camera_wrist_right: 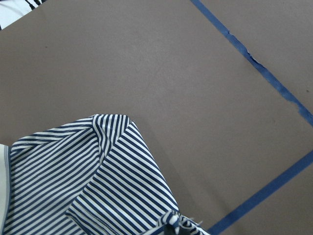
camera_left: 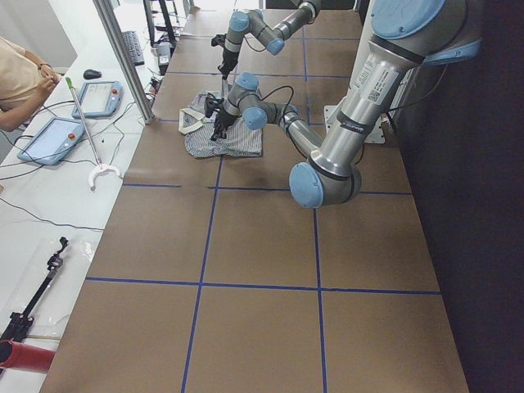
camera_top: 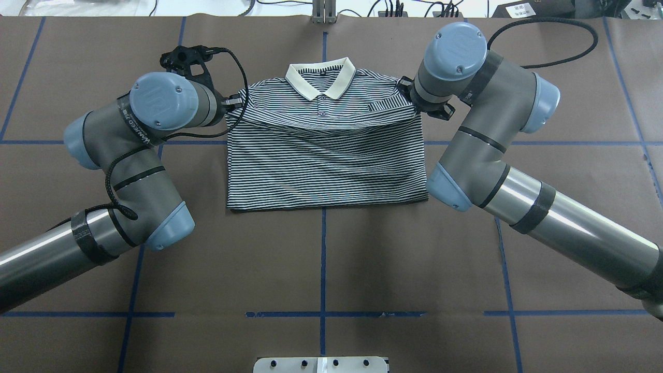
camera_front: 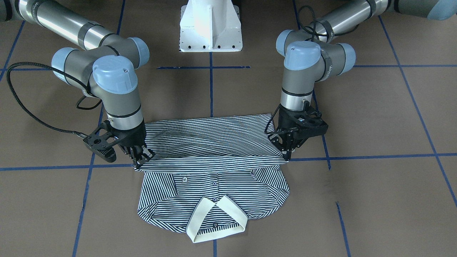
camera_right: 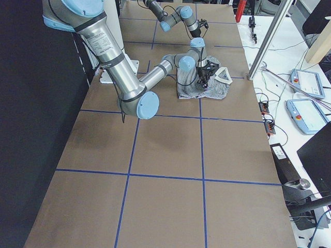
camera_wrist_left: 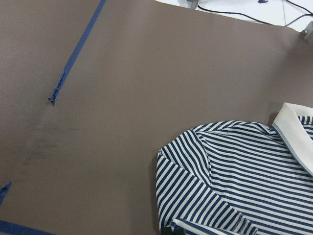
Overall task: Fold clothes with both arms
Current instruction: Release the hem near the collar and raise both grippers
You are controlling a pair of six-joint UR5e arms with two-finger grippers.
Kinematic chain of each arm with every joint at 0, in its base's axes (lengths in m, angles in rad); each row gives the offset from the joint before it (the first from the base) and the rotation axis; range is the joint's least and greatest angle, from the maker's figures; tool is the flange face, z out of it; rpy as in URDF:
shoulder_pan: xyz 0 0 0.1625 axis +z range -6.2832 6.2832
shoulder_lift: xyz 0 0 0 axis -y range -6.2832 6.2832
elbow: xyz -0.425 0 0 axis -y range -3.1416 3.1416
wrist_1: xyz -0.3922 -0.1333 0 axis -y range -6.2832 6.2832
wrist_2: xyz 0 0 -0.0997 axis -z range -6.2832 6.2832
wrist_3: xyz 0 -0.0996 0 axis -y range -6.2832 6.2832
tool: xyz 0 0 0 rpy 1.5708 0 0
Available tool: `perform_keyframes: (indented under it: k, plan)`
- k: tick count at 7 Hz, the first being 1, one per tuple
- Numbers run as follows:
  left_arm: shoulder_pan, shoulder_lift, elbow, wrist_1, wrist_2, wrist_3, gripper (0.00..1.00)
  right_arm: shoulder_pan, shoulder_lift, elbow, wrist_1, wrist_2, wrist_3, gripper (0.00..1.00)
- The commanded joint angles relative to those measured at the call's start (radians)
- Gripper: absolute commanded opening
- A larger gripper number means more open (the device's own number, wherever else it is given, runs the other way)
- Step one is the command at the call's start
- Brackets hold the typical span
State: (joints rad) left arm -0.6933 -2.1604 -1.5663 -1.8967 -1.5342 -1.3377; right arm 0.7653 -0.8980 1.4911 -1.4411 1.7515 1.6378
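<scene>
I should use my left gripper to release the hem corner, setting it free on the outer corner of the sleeve (camera_front: 287, 193) (camera_wrist_left: 162, 152) that is just ahead of it.
The striped polo shirt (camera_front: 214, 142) lies face up on the brown table, with its cream collar (camera_front: 217, 217) away from the robot. Its lower half is folded up over the chest, and the hem edge runs straight between the two grippers. My left gripper (camera_front: 287, 154) is shut on the hem corner on the shirt's one side. My right gripper (camera_front: 141, 159) is shut on the other hem corner. In the overhead view the shirt (camera_top: 326, 155) lies between both wrists, which hide the fingers. The wrist views show a shoulder of the shirt (camera_wrist_left: 244, 176) (camera_wrist_right: 88, 171) just ahead of each gripper.
The white pedestal (camera_front: 210, 26) stands at the robot's side of the table. Blue tape lines (camera_front: 210, 89) cross the brown surface. Tablets (camera_left: 57, 139) and cables lie on a white bench beyond the table's far edge, where a person sits.
</scene>
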Motion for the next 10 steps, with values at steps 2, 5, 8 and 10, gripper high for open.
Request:
perform_keyframes:
  k: [2,5,8,10]
  plan:
    - [-0.017,-0.039,0.125,-0.083,0.035,0.009,0.0,0.026,0.093,-0.177,0.069,0.007,-0.016,0.0]
    - [-0.026,-0.082,0.282,-0.212,0.055,0.015,0.0,0.043,0.157,-0.337,0.156,0.006,-0.024,0.0]
    - [-0.025,-0.113,0.356,-0.242,0.066,0.015,0.0,0.04,0.157,-0.356,0.163,0.003,-0.032,0.0]
    - [-0.022,-0.111,0.361,-0.268,0.065,0.012,0.13,0.028,0.162,-0.361,0.163,-0.001,-0.032,0.26]
